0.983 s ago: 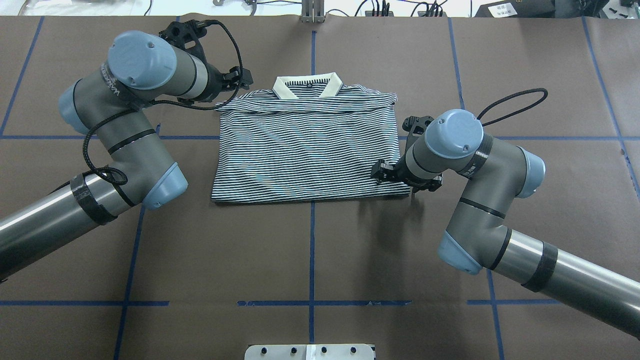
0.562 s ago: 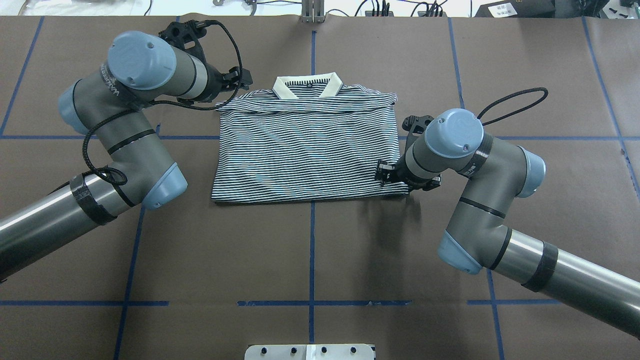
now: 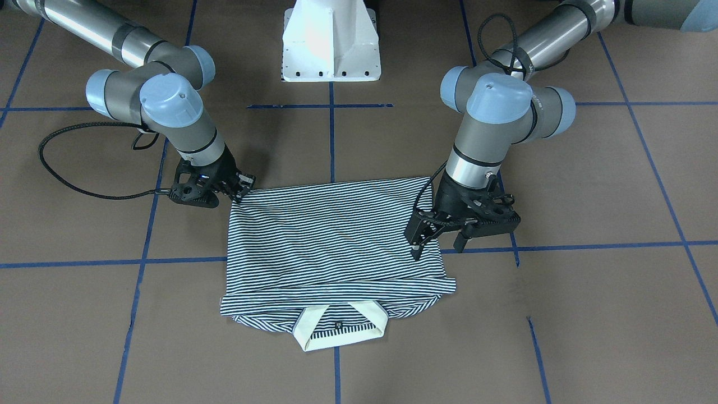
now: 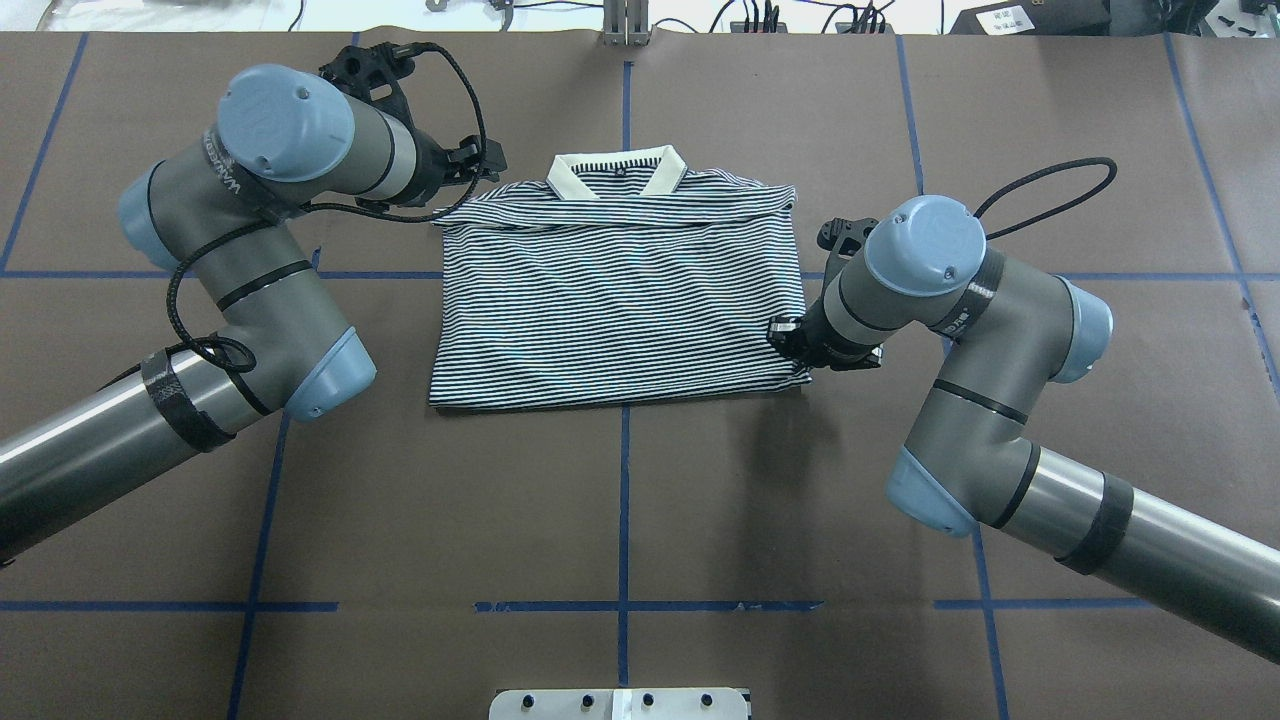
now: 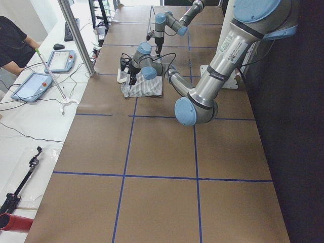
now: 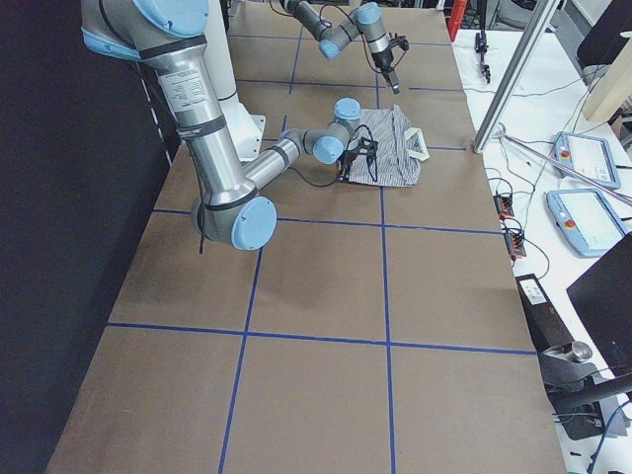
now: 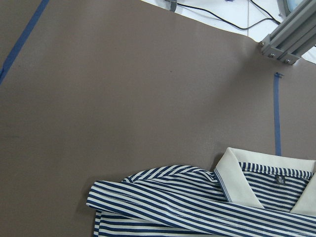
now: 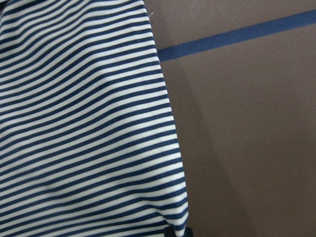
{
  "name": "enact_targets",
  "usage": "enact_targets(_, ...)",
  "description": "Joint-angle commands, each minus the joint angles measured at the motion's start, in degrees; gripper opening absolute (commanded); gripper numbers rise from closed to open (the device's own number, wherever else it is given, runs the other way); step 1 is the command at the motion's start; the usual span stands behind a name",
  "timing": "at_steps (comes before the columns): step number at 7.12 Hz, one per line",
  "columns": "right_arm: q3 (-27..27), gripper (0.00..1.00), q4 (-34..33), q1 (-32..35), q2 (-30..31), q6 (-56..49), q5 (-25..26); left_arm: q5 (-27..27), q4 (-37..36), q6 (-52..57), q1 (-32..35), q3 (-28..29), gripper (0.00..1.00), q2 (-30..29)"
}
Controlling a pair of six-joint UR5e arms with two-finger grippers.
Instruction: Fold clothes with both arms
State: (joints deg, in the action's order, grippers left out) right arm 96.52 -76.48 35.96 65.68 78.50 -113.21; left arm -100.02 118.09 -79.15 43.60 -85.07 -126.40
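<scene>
Next, my right gripper releases the striped polo shirt, now folded on the brown table, on the brown mat (image 3: 253, 156) between its near edge and the white pedestal base.
The clothes are one navy-and-white striped polo shirt (image 4: 615, 300), folded into a rectangle on the brown table. Its white collar (image 4: 615, 172) lies at the far edge. My right gripper (image 4: 785, 340) is low at the shirt's near right corner and looks shut on the edge there; in the front view it (image 3: 245, 188) pinches that corner. One dark fingertip (image 8: 178, 232) shows under the striped edge (image 8: 84, 138). My left gripper (image 3: 437, 247) hangs open just above the shirt's side near the far left shoulder (image 7: 148, 192), holding nothing.
The white pedestal base (image 3: 331, 39) stands at the robot's side of the table. An aluminium post (image 4: 626, 25) rises at the far edge. Blue tape lines (image 4: 624, 500) cross the brown mat. A person (image 5: 12, 43) sits at a side bench with tablets.
My right gripper has moved to the right and slightly away, and the shirt's near right corner has shifted with it. The left arm has hardly moved.
</scene>
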Motion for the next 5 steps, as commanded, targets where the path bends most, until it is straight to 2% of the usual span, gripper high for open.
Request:
enact_targets(1,11.44,0.00,-6.56,-3.33,6.96,0.77,0.10,0.00,-0.06,-0.83,-0.18,-0.53,1.00,-0.16)
enact_targets(3,21.39,0.00,-13.66,-10.35,15.14,2.60,-0.25,-0.09,-0.23,-2.50,-0.53,-2.12,1.00,0.01)
enact_targets(4,23.87,0.00,-17.00,-14.56,17.61,5.40,-0.08,-0.09,-0.23,-2.94,-1.14,-2.73,1.00,0.01)
enact_targets(5,25.63,0.00,-17.56,-18.26,20.07,9.26,0.01,-0.09,-0.23,-3.73,-1.93,-3.26,1.00,0.01)
